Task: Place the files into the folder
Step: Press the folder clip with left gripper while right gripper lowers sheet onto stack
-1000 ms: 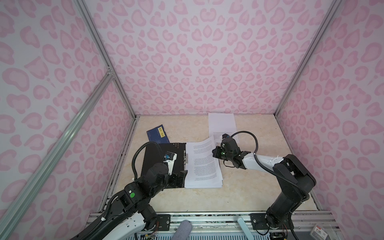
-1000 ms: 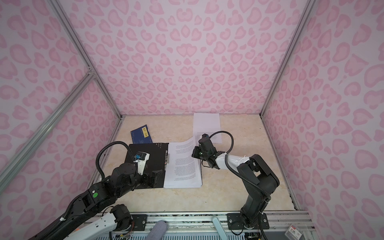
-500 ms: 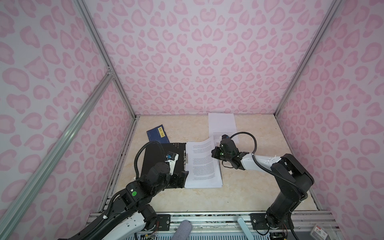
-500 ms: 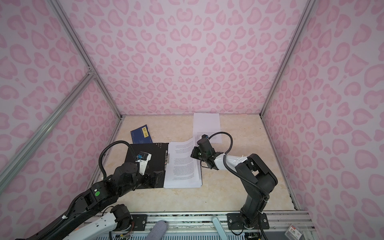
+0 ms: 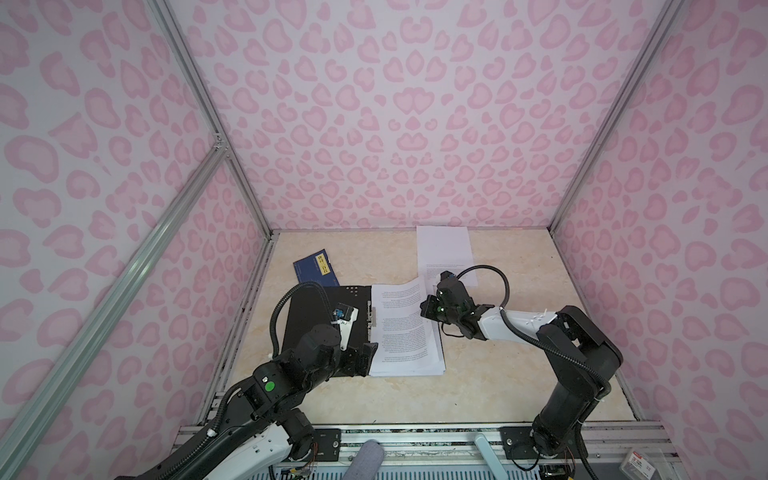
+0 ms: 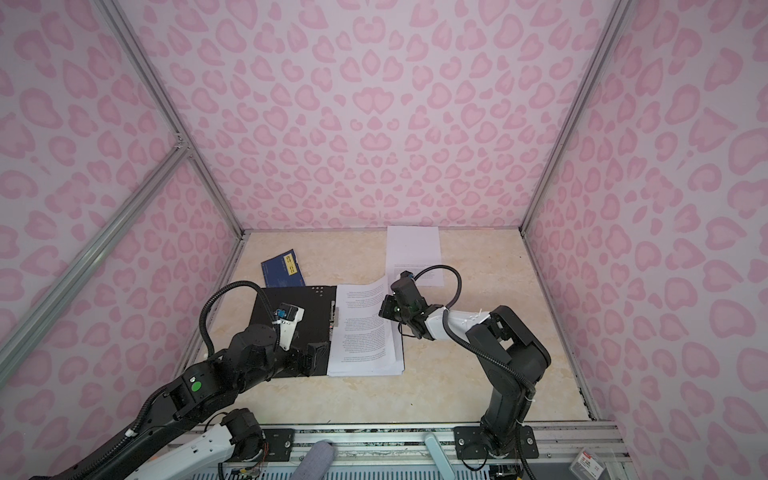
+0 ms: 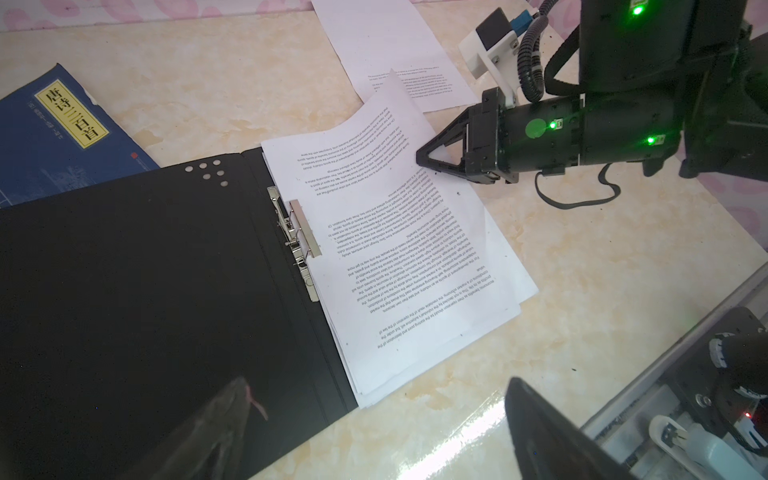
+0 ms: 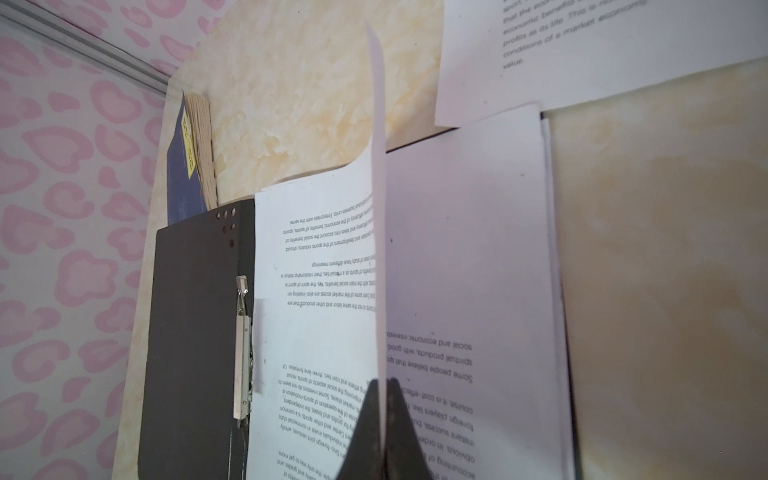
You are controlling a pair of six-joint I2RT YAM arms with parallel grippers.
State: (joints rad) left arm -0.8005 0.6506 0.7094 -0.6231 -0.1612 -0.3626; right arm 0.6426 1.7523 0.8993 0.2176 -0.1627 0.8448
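Note:
Next, I release the top sheet's edge, now held lifted over the stack, with my right gripper along the stack's outer side (image 5: pixel 436 324) (image 8: pixel 555 344), opposite the metal clip of the folder.
The folder (image 5: pixel 303 316) lies open on the table, black inside up, its metal clip (image 7: pixel 297 232) along the spine. A stack of files (image 5: pixel 405 340) rests on its right half. My right gripper (image 8: pixel 381 384) is shut on the right edge of the top sheet (image 8: pixel 376 208), which it holds lifted and curled; in both top views it (image 5: pixel 423 309) hovers over the stack's far right part. Another file sheet (image 5: pixel 444 249) lies flat by the back wall. My left gripper (image 7: pixel 376 390) stands open and empty over the folder's near edge (image 6: pixel 316 357).
A small dark-blue booklet (image 5: pixel 313 270) with a yellow label lies behind the folder's left flap, touching it. Pink patterned walls close in three sides. A metal rail (image 5: pixel 415 432) with both arm bases runs along the front edge.
My right gripper has shifted a little to the left over the stack, carrying the lifted sheet edge with it. The left arm has hardly moved.

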